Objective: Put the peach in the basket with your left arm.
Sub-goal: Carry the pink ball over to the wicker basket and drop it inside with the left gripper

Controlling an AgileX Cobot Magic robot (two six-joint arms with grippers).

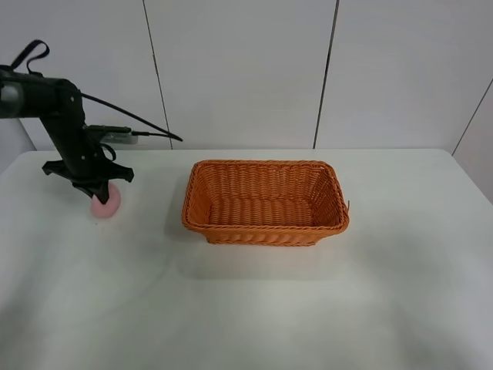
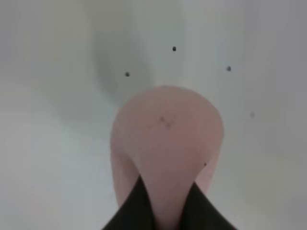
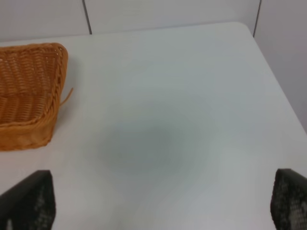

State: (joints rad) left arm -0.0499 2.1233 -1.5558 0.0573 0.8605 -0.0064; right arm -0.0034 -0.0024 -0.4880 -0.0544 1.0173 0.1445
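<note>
The peach will leave my left gripper inside the basket (image 1: pixel 262 216), just behind its near rim's middle.
The pale pink peach is held in my left gripper just above the white table at the far left, well left of the orange-brown wicker basket (image 1: pixel 266 202). My left gripper (image 1: pixel 98 189) stands right on top of the peach, on its rear upper side. In the left wrist view the peach (image 2: pixel 168 129) fills the middle, and the gripper (image 2: pixel 168 191) has its two dark fingertips (image 2: pixel 136 206) pressed against it, one on each side. The basket is empty; its corner shows in the right wrist view (image 3: pixel 29 91). My right gripper (image 3: pixel 163 206) is open and empty over bare table, out of the high view.
The white table (image 1: pixel 254 308) ends at a white panelled wall behind. The left arm's black cable (image 1: pixel 131 116) trails back toward the wall. The table's right edge shows in the right wrist view (image 3: pixel 283 86).
</note>
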